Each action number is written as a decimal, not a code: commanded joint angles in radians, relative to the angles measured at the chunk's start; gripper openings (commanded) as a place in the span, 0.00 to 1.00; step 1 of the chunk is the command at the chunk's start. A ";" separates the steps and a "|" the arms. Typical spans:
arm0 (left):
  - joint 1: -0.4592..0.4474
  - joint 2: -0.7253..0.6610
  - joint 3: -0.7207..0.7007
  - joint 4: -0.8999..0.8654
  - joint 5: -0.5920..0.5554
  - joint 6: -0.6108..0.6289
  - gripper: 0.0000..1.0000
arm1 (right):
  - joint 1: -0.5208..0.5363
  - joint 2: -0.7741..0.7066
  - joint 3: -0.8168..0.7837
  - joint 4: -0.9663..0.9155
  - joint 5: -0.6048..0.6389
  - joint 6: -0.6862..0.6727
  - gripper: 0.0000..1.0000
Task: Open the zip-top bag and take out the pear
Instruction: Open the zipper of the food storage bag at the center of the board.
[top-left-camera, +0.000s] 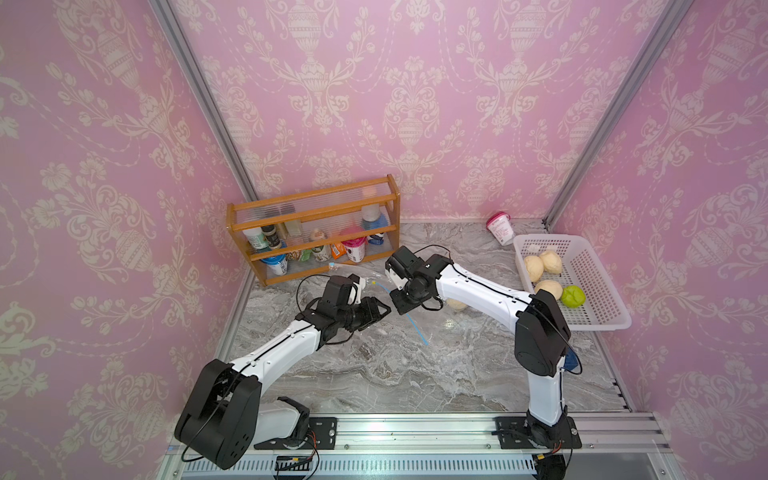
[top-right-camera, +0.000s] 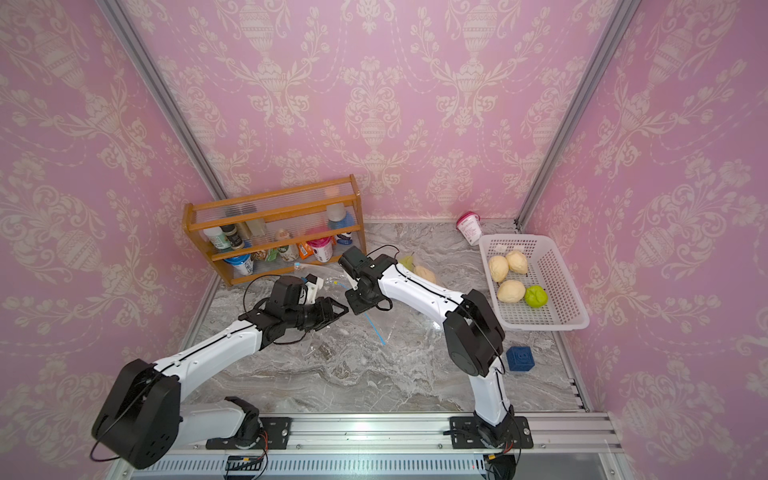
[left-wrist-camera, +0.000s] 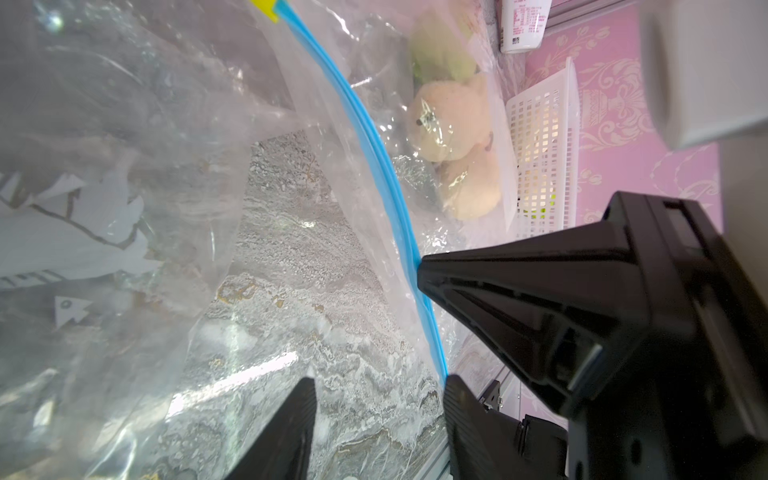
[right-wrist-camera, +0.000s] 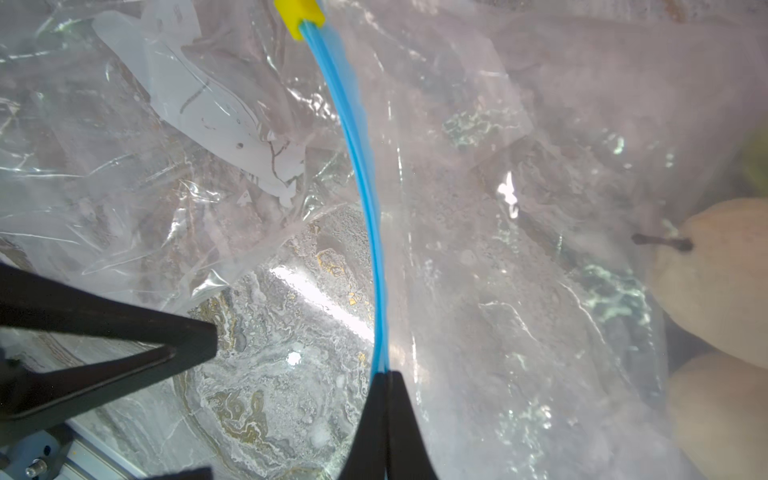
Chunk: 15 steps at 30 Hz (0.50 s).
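Observation:
The bag's blue strip is outside the open fingers of my left gripper, so next my left gripper moves over and pinches the strip's near edge (left-wrist-camera: 436, 356) before it pulls the bag open.
The clear zip-top bag (left-wrist-camera: 145, 145) lies on the marble table under both grippers. Its blue zip strip (top-left-camera: 417, 328) shows in both top views and ends in a yellow slider (right-wrist-camera: 299, 16). My right gripper (right-wrist-camera: 384, 376) is shut on the blue strip (right-wrist-camera: 368, 208). Beside the strip, my left gripper (left-wrist-camera: 378, 386) is open, its jaws well apart, with only clear film and table showing in the gap. The two grippers nearly meet tip to tip, left (top-left-camera: 384, 309) and right (top-left-camera: 401, 307). A yellow pear (left-wrist-camera: 449, 120) lies inside the bag with a second (left-wrist-camera: 473, 191) and a green fruit (left-wrist-camera: 440, 54).
A white basket (top-left-camera: 602, 324) at the right holds three pale fruits and a green one. A wooden rack (top-left-camera: 316, 232) of bottles and cups stands at the back left. A pink-lidded cup (top-left-camera: 500, 226) lies near the back wall. A blue cube (top-right-camera: 519, 359) sits by the right arm.

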 joint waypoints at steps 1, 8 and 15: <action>0.003 0.007 -0.029 0.064 -0.023 -0.069 0.47 | -0.034 -0.081 -0.057 0.098 -0.110 0.070 0.00; -0.042 0.073 0.015 0.096 -0.037 -0.145 0.45 | -0.085 -0.141 -0.166 0.249 -0.285 0.127 0.00; -0.087 0.006 0.017 0.089 -0.147 -0.200 0.39 | -0.104 -0.160 -0.233 0.330 -0.353 0.174 0.00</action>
